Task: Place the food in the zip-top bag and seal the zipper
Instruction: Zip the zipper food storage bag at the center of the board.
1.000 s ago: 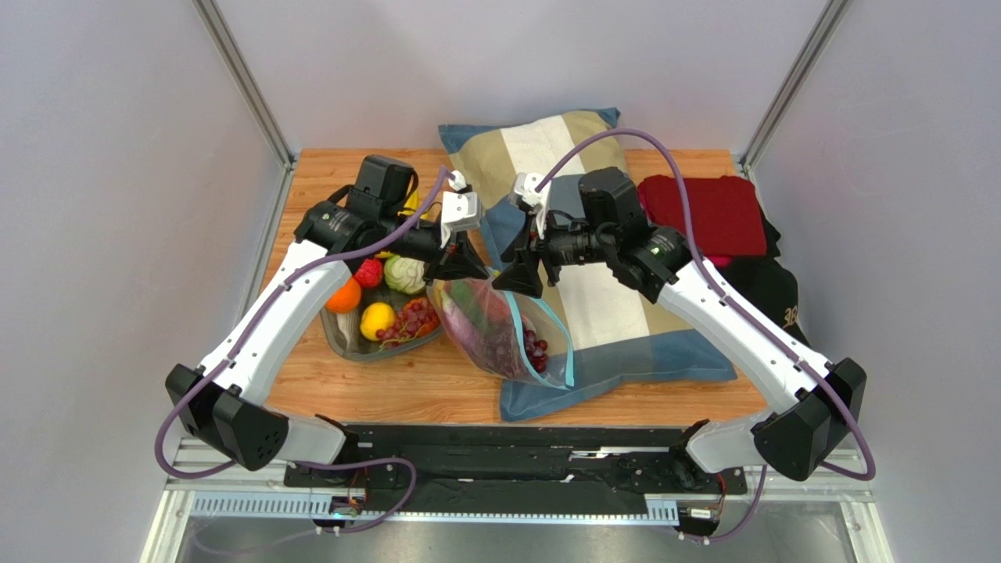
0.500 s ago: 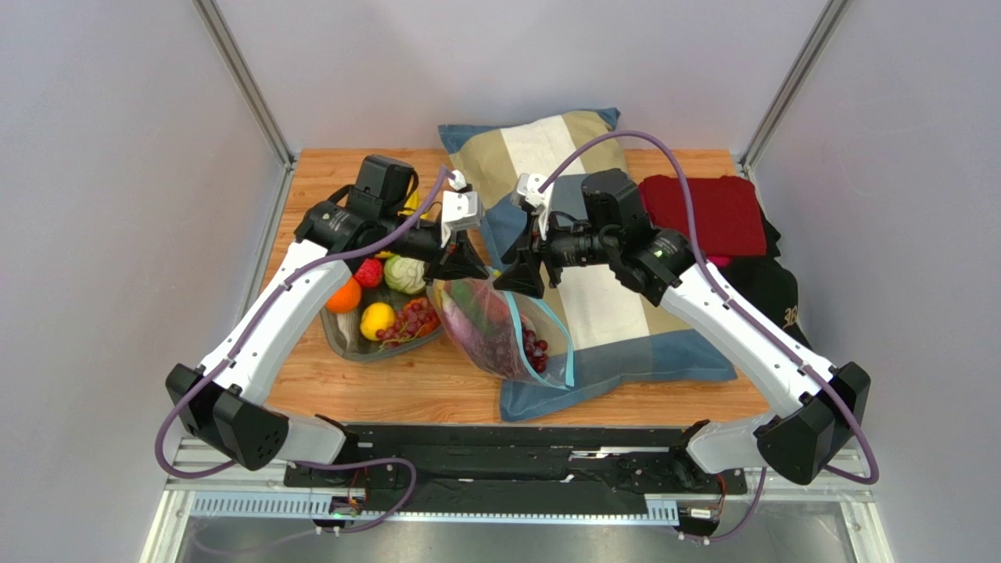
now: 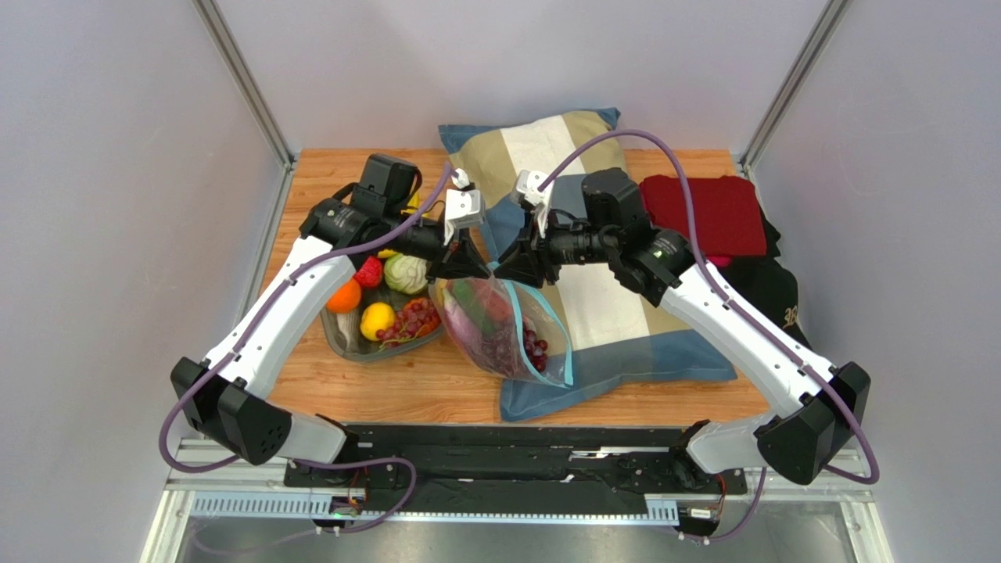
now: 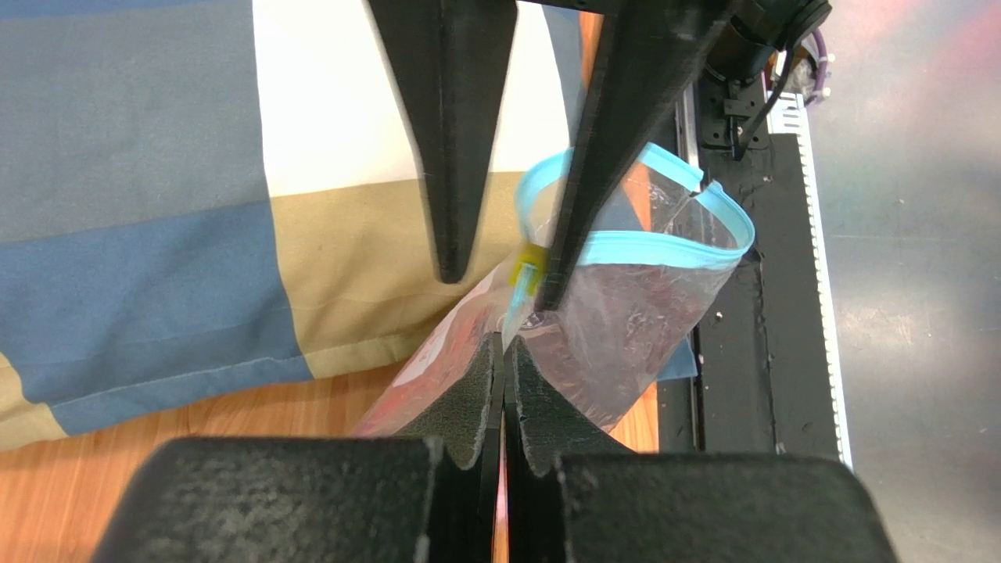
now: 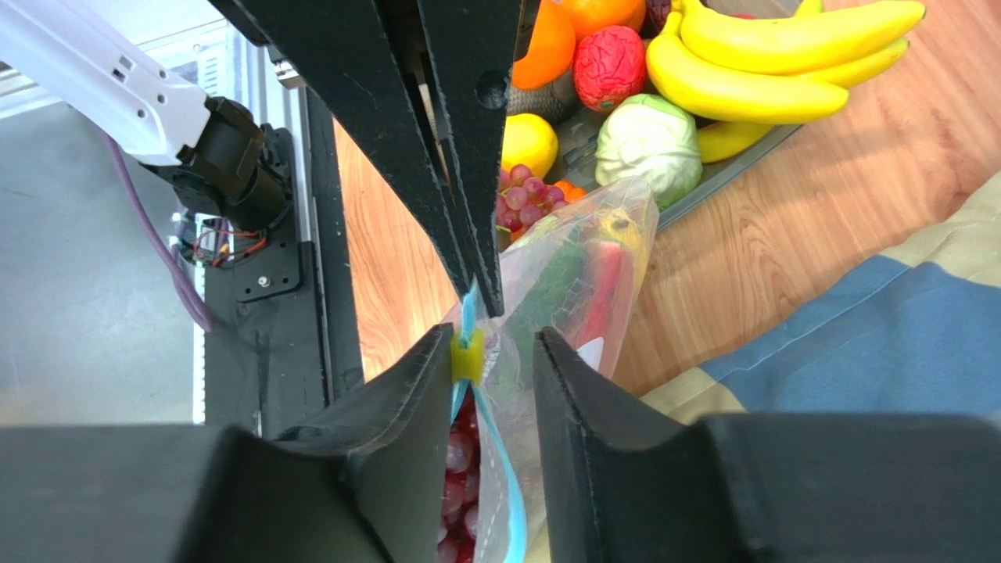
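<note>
The robot's left gripper pinches just the tip of the bag's top corner, so it should open and grab more of the bag's corner (image 4: pixel 515 307) before the right gripper pulls the bag's slider.
The zip-top bag (image 3: pixel 499 331) hangs between my grippers, its lower part resting on the pillow and table, with purple grapes (image 5: pixel 458 452) and red and green pieces inside. My left gripper (image 3: pixel 468 260) is shut on the bag's top corner (image 4: pixel 505 352). My right gripper (image 3: pixel 518 265) is open, its jaws straddling the zipper (image 5: pixel 494 475) at the small yellow slider (image 5: pixel 467 355), which touches its left finger. The zipper's blue strip (image 4: pixel 658 244) curves apart behind the slider. More food (image 3: pixel 394 307) lies in the dish to the left.
A greyish dish (image 3: pixel 348 340) holds bananas (image 5: pixel 776 47), a cabbage (image 5: pixel 646 141), a red piece, an orange and a lemon. A striped pillow (image 3: pixel 611 317) lies under the bag. Red cloth (image 3: pixel 717 211) and dark cloth lie at the right.
My right gripper has risen a little, closing on the slider. The left gripper keeps its hold.
</note>
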